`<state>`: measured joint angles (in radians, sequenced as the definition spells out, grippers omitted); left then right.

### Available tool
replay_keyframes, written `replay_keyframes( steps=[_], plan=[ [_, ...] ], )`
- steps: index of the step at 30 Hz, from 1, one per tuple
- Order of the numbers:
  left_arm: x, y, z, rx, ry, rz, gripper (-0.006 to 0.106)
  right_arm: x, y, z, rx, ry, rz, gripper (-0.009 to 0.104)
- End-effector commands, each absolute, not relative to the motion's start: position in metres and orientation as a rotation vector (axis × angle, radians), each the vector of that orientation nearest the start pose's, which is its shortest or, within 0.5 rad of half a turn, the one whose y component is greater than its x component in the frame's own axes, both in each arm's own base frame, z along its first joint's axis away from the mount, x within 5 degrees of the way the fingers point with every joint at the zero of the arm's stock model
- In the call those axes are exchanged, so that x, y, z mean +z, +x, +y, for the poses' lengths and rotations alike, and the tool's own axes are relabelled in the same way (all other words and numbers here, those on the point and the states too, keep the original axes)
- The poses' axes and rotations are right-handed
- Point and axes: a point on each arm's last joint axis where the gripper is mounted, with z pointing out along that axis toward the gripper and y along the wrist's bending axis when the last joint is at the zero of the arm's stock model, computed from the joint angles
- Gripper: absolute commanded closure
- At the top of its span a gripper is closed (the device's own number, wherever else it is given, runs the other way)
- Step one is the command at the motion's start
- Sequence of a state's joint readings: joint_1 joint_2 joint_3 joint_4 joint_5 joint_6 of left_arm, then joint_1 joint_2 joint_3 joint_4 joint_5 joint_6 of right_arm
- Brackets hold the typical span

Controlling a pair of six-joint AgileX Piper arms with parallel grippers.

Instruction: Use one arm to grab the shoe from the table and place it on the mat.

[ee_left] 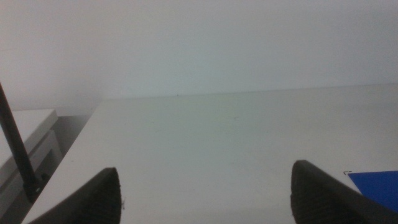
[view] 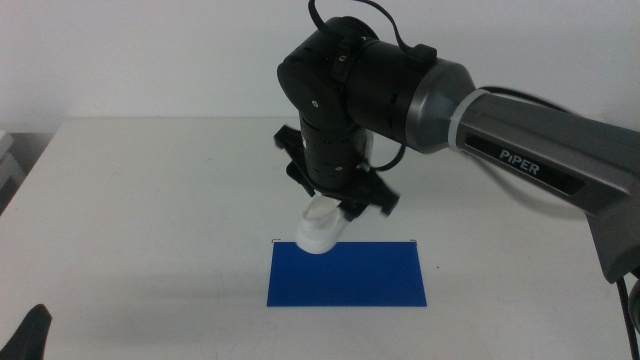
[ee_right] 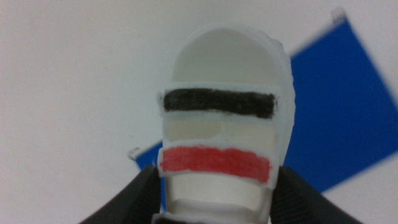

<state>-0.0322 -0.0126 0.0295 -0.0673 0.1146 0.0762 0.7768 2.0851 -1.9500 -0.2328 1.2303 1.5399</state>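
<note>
The robot's right gripper should release the white shoe on the middle of the blue mat (view: pixel 341 263) (ee_right: pixel 257 133), a little nearer the mat's back edge. The shoe now hangs tilted over the mat.
The white shoe (view: pixel 322 228) with black and red straps hangs tilted in my right gripper (view: pixel 345 208), its toe over the back left corner of the blue mat (view: pixel 347 274). The right arm (view: pixel 420 95) reaches in from the right side. In the right wrist view the two jaws are shut on the sides of the shoe (ee_right: pixel 221 124), with the mat (ee_right: pixel 339 106) below it. My left gripper (ee_left: pixel 205 193) waits open and empty at the table's front left; one jaw tip shows in the middle view (view: pixel 30 335).
The off-white table (view: pixel 150 220) spreads wide around the mat. A corner of the mat (ee_left: pixel 376 186) shows in the left wrist view. A white cabinet (ee_left: pixel 25 143) stands off the table's left edge.
</note>
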Motion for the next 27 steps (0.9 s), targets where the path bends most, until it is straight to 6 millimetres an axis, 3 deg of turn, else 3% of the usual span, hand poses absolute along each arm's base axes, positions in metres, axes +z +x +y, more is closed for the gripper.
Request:
replay_keyframes(
  steps=[1,5,8,15,27],
  plan=[
    [0.199,0.056,-0.002,-0.035,0.026,1.527,0.007,0.309,0.329,0.287,0.167,0.634,2.646,0.099],
    [0.199,0.056,-0.002,-0.035,0.026,1.527,0.007,0.309,0.328,0.289,0.077,0.123,2.719,0.099],
    [0.199,0.056,-0.002,-0.035,0.026,1.527,0.007,0.308,0.326,0.291,0.061,-0.155,2.739,0.099],
    [0.199,0.056,-0.002,-0.035,0.026,1.527,0.007,0.306,0.318,0.298,0.100,-0.633,2.733,0.099],
    [0.199,0.056,-0.002,-0.035,0.026,1.527,0.007,0.308,0.324,0.293,-0.168,-1.455,2.359,0.099]
  ],
)
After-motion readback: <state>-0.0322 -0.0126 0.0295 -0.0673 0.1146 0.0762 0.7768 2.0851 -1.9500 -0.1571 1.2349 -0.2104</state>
